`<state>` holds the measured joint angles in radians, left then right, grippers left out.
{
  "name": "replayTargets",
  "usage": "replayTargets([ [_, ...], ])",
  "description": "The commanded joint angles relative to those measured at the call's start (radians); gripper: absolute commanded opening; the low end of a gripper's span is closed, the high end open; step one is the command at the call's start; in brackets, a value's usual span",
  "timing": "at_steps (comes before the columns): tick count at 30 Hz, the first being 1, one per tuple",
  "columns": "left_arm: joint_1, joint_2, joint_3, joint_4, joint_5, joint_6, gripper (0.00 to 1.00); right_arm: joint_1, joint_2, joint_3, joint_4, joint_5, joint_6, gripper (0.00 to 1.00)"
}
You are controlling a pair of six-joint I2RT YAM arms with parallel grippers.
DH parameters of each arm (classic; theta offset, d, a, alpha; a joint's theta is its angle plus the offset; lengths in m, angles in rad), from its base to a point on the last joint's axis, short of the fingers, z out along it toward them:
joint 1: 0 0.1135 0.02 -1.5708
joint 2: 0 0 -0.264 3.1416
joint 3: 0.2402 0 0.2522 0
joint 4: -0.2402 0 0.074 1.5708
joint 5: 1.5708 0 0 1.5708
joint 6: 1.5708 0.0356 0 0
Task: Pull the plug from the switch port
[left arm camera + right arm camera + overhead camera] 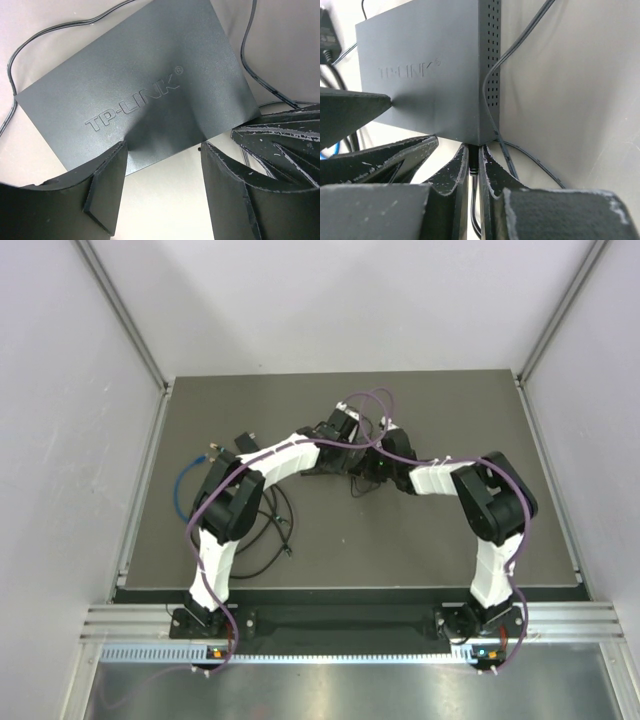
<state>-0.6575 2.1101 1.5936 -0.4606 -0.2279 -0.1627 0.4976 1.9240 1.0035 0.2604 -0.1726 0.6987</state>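
Next, my right gripper puts the plug down on the bare table point(433, 414) between my right gripper's arm and the back wall.
The switch is a flat matte black TP-LINK box point(145, 95), lying on the table; in the right wrist view point(427, 75) its vented side shows. A black barrel plug point(474, 162) sits in the port in the box's near edge, its thin cable running down between my fingers. My right gripper point(475, 150) is shut on the plug, right at the box's edge. My left gripper point(162, 147) is open, its fingers point(107, 185) at the same edge of the box as the plug, one tip over the top face. In the top view both grippers point(330, 455) point(365, 472) meet mid-table and cover the box.
A small black adapter block point(245, 440) lies left of the box. A blue cable point(185, 485) and loops of black cable point(270, 530) lie on the table's left half. Thin black cables point(250, 65) run around the box. Walls enclose three sides.
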Motion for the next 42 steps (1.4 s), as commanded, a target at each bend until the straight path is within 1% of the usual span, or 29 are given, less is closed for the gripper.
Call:
replayTargets([
  [1,0.022,0.125,-0.024,-0.006,0.055,-0.077,0.63,0.012,-0.040,-0.045,-0.058,-0.207,-0.037,0.00],
  [2,0.021,0.125,-0.024,-0.004,0.056,-0.080,0.63,0.024,-0.055,-0.037,-0.123,-0.108,-0.062,0.00],
  [3,0.021,0.125,-0.023,-0.004,0.058,-0.080,0.63,0.024,-0.063,-0.025,-0.172,-0.107,-0.062,0.00],
  [4,0.022,0.125,-0.023,-0.006,0.056,-0.080,0.63,0.053,-0.071,-0.013,-0.215,0.035,-0.105,0.00],
  [6,0.022,0.126,-0.015,-0.009,0.059,-0.084,0.63,0.087,-0.095,0.007,-0.309,0.167,-0.125,0.00],
  [7,0.021,0.131,-0.014,-0.010,0.062,-0.084,0.63,0.113,-0.099,0.013,-0.325,0.270,-0.122,0.00],
  [10,0.022,0.140,-0.003,-0.019,0.071,-0.093,0.63,0.165,-0.100,0.049,-0.394,0.407,-0.111,0.00],
  [11,0.021,0.142,0.000,-0.023,0.075,-0.095,0.63,0.174,-0.102,0.052,-0.403,0.429,-0.107,0.00],
  [14,0.021,0.148,0.002,-0.024,0.075,-0.093,0.63,0.177,-0.103,0.044,-0.403,0.427,-0.102,0.00],
  [15,0.022,0.149,0.005,-0.026,0.079,-0.092,0.63,0.173,-0.111,0.035,-0.373,0.411,-0.110,0.00],
  [17,0.022,0.156,0.005,-0.024,0.091,-0.090,0.63,0.144,-0.115,-0.009,-0.323,0.268,-0.099,0.00],
  [18,0.022,0.157,0.005,-0.024,0.094,-0.092,0.63,0.116,-0.109,-0.043,-0.191,0.169,-0.049,0.00],
  [19,0.021,0.160,0.003,-0.024,0.096,-0.092,0.62,0.061,-0.102,-0.078,-0.117,-0.045,-0.015,0.00],
  [20,0.022,0.162,0.000,-0.023,0.098,-0.092,0.62,0.041,-0.079,-0.118,-0.016,-0.115,0.016,0.00],
  [22,0.021,0.166,-0.003,-0.026,0.095,-0.092,0.62,0.001,-0.062,-0.150,0.072,-0.261,0.094,0.00],
  [23,0.021,0.166,-0.006,-0.026,0.096,-0.090,0.62,-0.010,-0.047,-0.184,0.170,-0.304,0.123,0.00],
  [24,0.024,0.169,-0.007,-0.026,0.094,-0.090,0.62,-0.022,-0.040,-0.200,0.213,-0.345,0.186,0.00],
  [25,0.025,0.169,-0.007,-0.026,0.093,-0.092,0.62,-0.037,-0.040,-0.207,0.229,-0.372,0.197,0.00],
  [26,0.025,0.171,-0.006,-0.027,0.094,-0.096,0.62,-0.039,-0.057,-0.203,0.180,-0.357,0.158,0.00],
  [28,0.027,0.171,-0.006,-0.029,0.098,-0.098,0.62,-0.019,-0.088,-0.163,0.027,-0.193,0.069,0.00],
  [29,0.029,0.171,-0.003,-0.029,0.098,-0.100,0.62,-0.007,-0.103,-0.119,-0.124,-0.117,0.026,0.00],
  [30,0.027,0.174,0.000,-0.032,0.098,-0.101,0.62,0.025,-0.137,-0.103,-0.179,0.032,-0.032,0.00],
  [32,0.029,0.172,0.002,-0.035,0.102,-0.106,0.62,0.056,-0.180,-0.080,-0.254,0.132,-0.067,0.00],
  [35,0.030,0.151,-0.021,-0.009,0.091,-0.112,0.62,0.062,-0.226,-0.103,-0.250,0.162,-0.074,0.00],
  [37,0.033,0.117,-0.032,0.000,0.085,-0.115,0.63,0.056,-0.249,-0.100,-0.257,0.214,-0.097,0.00],
  [38,0.035,0.108,-0.038,0.005,0.088,-0.116,0.63,0.052,-0.279,-0.106,-0.294,0.222,-0.117,0.00],
  [41,0.045,0.059,-0.046,0.004,0.105,-0.123,0.64,0.003,-0.348,-0.143,-0.320,0.234,-0.155,0.00],
  [42,0.053,0.029,-0.050,0.007,0.107,-0.124,0.65,-0.034,-0.368,-0.155,-0.322,0.229,-0.165,0.00],
])
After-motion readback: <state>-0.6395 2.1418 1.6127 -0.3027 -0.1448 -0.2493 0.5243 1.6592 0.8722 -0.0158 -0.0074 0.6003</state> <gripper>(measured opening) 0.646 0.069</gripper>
